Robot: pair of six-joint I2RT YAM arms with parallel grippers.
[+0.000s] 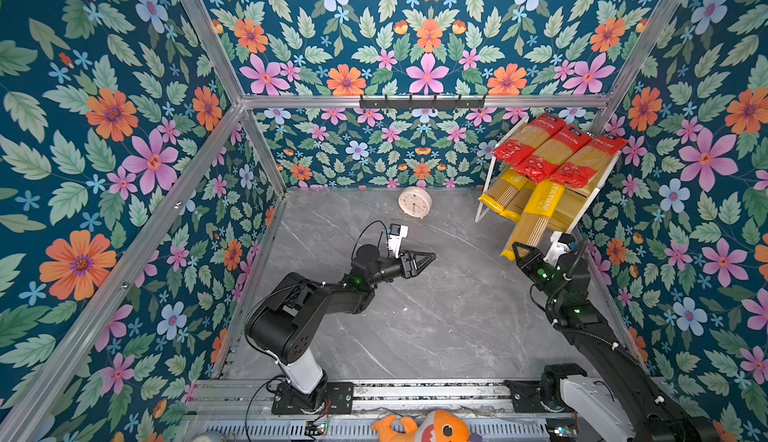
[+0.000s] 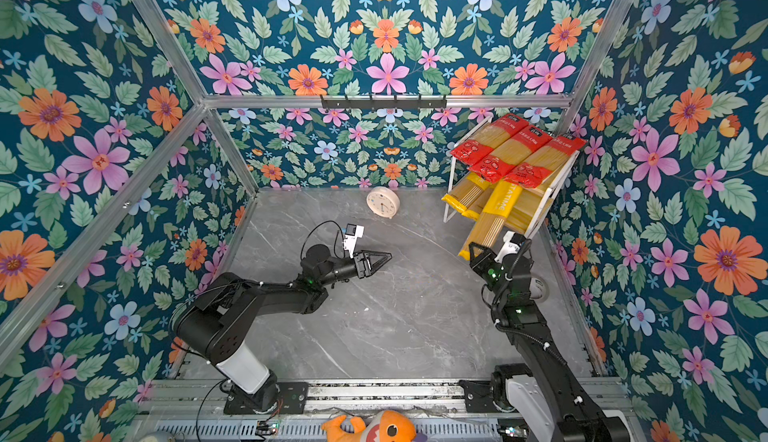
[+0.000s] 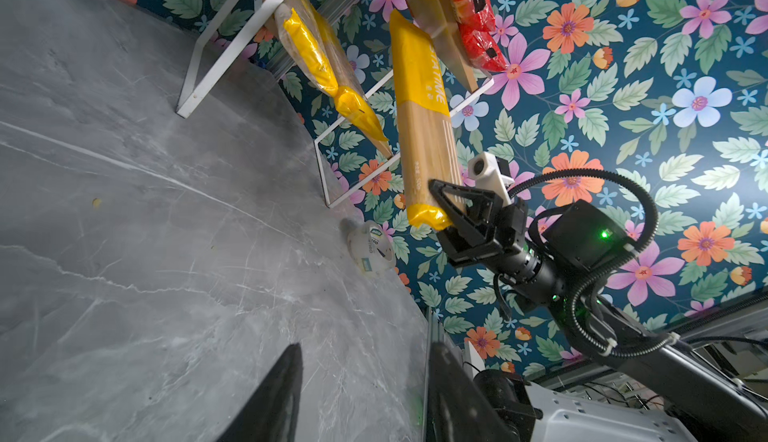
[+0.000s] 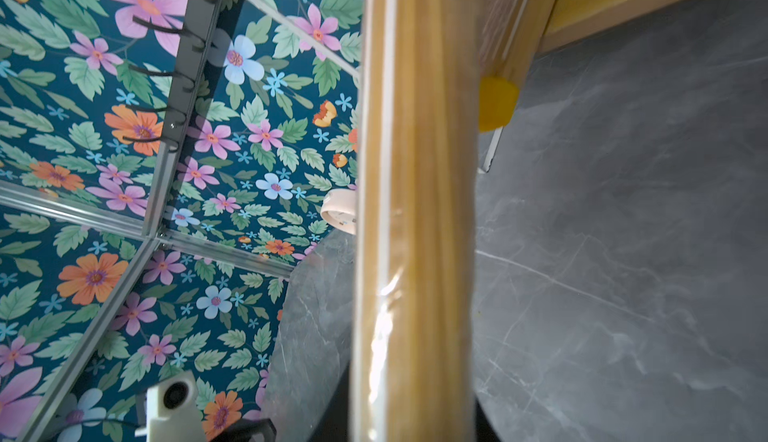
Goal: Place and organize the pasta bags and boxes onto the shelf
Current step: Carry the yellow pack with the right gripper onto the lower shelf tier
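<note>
Next, I set the yellow bag in my right gripper down on the bare wood of the lower board point(image 1: 562, 213), next to the other yellow bags.
The shelf point(image 1: 483, 195) point(image 2: 451, 195) stands at the back right, with three red pasta bags point(image 1: 557, 151) point(image 2: 515, 151) side by side on its upper board. Two yellow bags point(image 1: 500, 193) point(image 3: 316, 53) lie on the lower board. My right gripper point(image 1: 519, 251) point(image 2: 478, 251) point(image 3: 446, 207) is shut on the near end of a third yellow bag point(image 1: 536, 215) point(image 4: 415, 211). That bag slants up, and its far end reaches under the upper board. My left gripper point(image 1: 430, 258) point(image 3: 365, 348) hovers open and empty over the middle of the table.
A round cream clock point(image 1: 414, 202) leans at the back wall. A black hook rail point(image 1: 422, 102) hangs above it. An orange plush toy point(image 1: 432, 427) lies by the front rail. A white roll point(image 3: 370, 249) sits against the right wall near my right arm.
</note>
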